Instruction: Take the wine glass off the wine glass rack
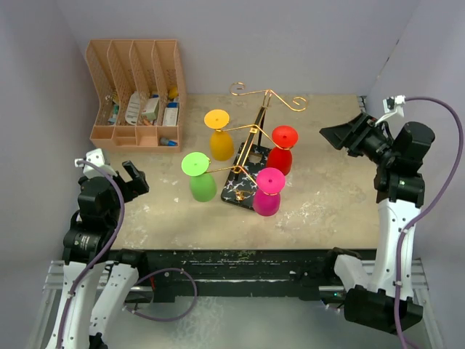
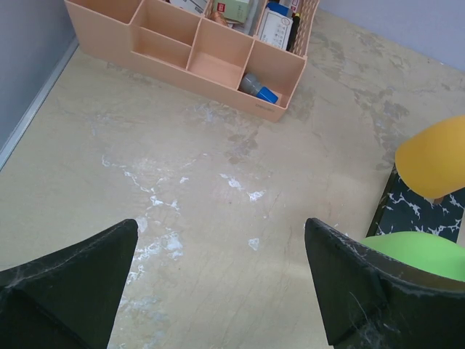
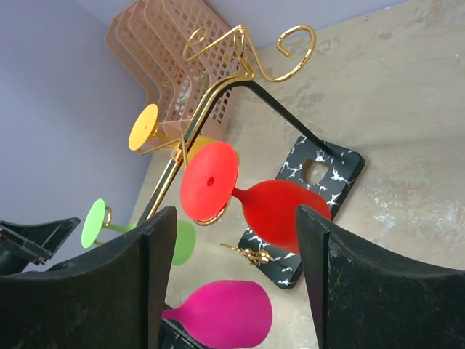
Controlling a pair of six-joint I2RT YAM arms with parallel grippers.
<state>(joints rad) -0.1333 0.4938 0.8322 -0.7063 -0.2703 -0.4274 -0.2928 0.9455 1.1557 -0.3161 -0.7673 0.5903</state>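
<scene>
I need to move my right gripper to the red glass next and close it on the outer edge of its round foot (image 1: 296, 137) (image 3: 202, 218), above the bowl.
The wine glass rack (image 1: 256, 131), gold wire on a black marbled base (image 1: 234, 190), stands mid-table. Upside down from its arms hang several wine glasses: yellow (image 1: 220, 139), green (image 1: 200, 179), red (image 1: 281, 150) and pink (image 1: 267, 192). My right gripper (image 1: 333, 135) is open to the right of the rack, level with the red glass and apart from it. In the right wrist view the red glass (image 3: 280, 211) shows between the fingers (image 3: 131, 283), and the pink glass (image 3: 225, 316) sits lower. My left gripper (image 1: 133, 179) is open at the left, over bare table (image 2: 218, 189).
A peach file organiser (image 1: 136, 94) with small items stands at the back left. Grey walls close in the table on the left, back and right. The left wrist view shows the organiser (image 2: 196, 51), the yellow glass (image 2: 436, 156) and the green glass (image 2: 418, 251) at its right edge.
</scene>
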